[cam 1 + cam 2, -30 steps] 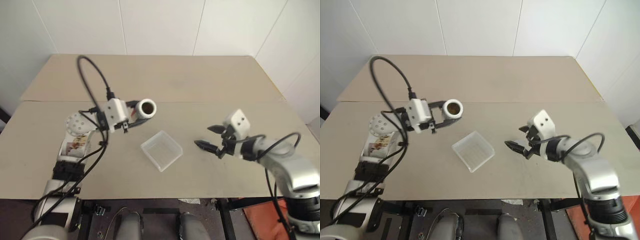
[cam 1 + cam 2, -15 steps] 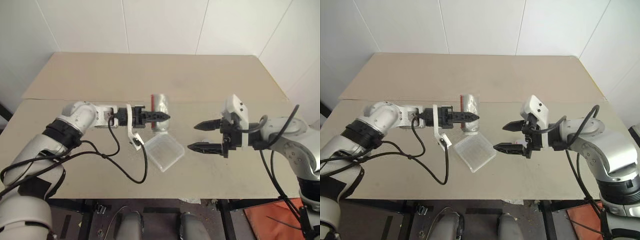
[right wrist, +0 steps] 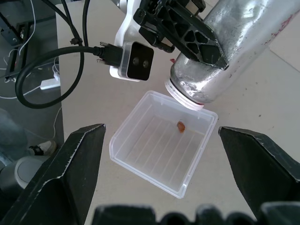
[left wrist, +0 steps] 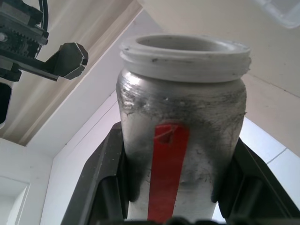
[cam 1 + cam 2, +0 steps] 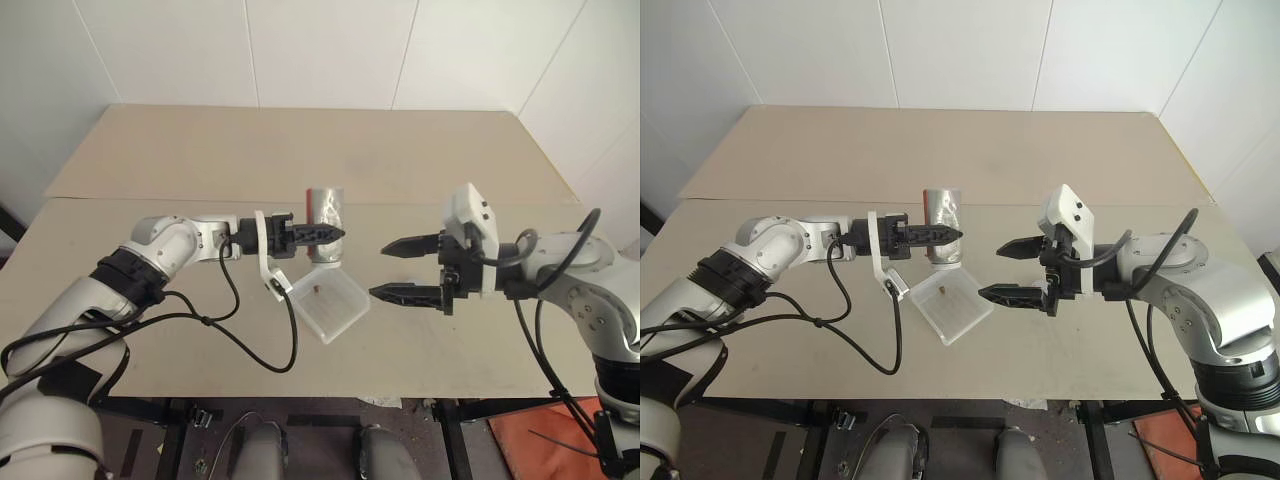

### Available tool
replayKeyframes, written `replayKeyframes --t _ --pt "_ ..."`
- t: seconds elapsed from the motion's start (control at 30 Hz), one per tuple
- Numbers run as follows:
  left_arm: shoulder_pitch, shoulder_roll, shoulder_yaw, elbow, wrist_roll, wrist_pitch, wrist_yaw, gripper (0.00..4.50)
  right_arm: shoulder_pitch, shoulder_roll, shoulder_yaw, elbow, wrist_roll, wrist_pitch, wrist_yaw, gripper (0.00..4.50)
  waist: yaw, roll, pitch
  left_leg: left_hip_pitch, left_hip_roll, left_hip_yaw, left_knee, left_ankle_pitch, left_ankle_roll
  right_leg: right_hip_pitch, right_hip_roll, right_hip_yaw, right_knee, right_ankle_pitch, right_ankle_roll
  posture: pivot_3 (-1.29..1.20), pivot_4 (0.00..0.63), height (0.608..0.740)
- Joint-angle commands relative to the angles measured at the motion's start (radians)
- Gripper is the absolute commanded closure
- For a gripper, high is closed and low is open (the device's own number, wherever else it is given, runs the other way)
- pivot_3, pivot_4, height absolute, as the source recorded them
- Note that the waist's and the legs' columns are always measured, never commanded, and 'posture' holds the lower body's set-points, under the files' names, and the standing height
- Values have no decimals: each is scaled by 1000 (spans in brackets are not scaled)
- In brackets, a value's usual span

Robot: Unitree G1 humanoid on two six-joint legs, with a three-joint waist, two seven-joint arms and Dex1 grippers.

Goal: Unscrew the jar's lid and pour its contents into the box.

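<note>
My left gripper needs to let go of the silvery jar on the tan table (image 5: 257, 261) beside the box, opposite my right gripper.
My left gripper (image 5: 326, 233) is shut on the silvery jar (image 5: 322, 203), which it holds mouth down over the far edge of the clear plastic box (image 5: 345, 318). The jar's threaded mouth (image 4: 183, 49) is open; the lid is out of view. A tiny brown piece, the contents (image 3: 181, 125), lies on the box floor just under the jar's mouth. To the right of the box, my right gripper (image 5: 393, 270) hovers open with nothing between its fingers, pointing toward the box.
The box sits on a tan table (image 5: 200, 160) made of two boards, with a seam running across behind the jar. White walls stand behind the table. A black cable (image 5: 250, 340) loops from my left wrist over the table's near side.
The jar went from held upright with its mouth toward the camera to mouth down over the box. The brown piece now lies in the box. My right gripper rose and shifted slightly toward the box.
</note>
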Motion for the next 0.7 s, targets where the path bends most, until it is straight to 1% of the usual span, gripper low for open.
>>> replayKeyframes --t 0.03,0.07,0.1,0.13,0.2,0.27,0.33,0.4,0.47,0.57,0.63,0.7 --pt "33 -10 89 57 -237 -81 -85 2422 16 -4 -32 -41 -8 -61 -8 12 -1 0 0 0 0 0 0 0 0 0 0 0 0 0 0 0 150 740" --pt "48 -19 120 97 -363 -125 -156 2422 29 -3 -31 -46 -18 -82 -7 12 -1 0 0 0 0 0 0 0 0 0 0 0 0 0 0 0 150 740" --pt "73 -29 159 116 -484 -129 -240 2422 44 -2 -32 -52 -29 -109 -6 12 -1 0 0 0 0 0 0 0 0 0 0 0 0 0 0 0 150 740" --pt "95 -41 200 131 -589 -118 -310 2422 53 -3 -32 -54 -34 -122 -5 12 -2 0 0 0 0 0 0 0 0 0 0 0 0 0 0 0 150 740" --pt "146 -64 266 142 -851 -101 -500 2422 65 -2 -33 -53 -41 -140 -10 12 -3 0 0 0 0 0 1 0 0 0 0 0 0 0 0 0 150 740" --pt "214 -110 346 99 -1113 0 -686 2422 71 -1 -31 -52 -49 -156 -10 12 -3 1 0 0 1 0 1 0 0 0 0 0 0 0 0 0 150 740" --pt "288 -160 431 15 -1363 149 -850 2422 70 0 -26 -46 -56 -168 -12 12 -4 1 0 1 1 0 1 0 0 1 0 0 0 0 0 0 150 740" --pt "351 -191 502 -75 -1528 302 -968 2422 66 1 -21 -40 -60 -174 -13 12 -6 0 0 1 1 0 2 0 0 1 0 0 0 0 0 0 150 740" --pt "408 -219 566 -161 -1661 471 -1037 2422 62 3 -17 -33 -64 -180 -15 12 -10 0 0 1 1 -1 2 0 0 1 0 0 0 0 0 0 150 740" --pt "455 -274 659 -255 -1808 733 -1047 2422 55 9 -11 -21 -72 -188 -21 12 -15 0 0 2 1 -1 2 0 0 2 0 0 0 0 0 0 150 740" --pt "472 -303 705 -278 -1867 838 -1055 2422 50 17 -9 -14 -75 -192 -23 12 -15 0 0 3 1 -2 2 0 0 3 0 0 0 0 0 0 150 740" --pt "485 -326 731 -278 -1878 885 -1054 2422 45 25 -9 -11 -78 -194 -24 12 -16 0 0 3 0 -2 2 0 0 3 1 0 0 0 0 0 150 740"
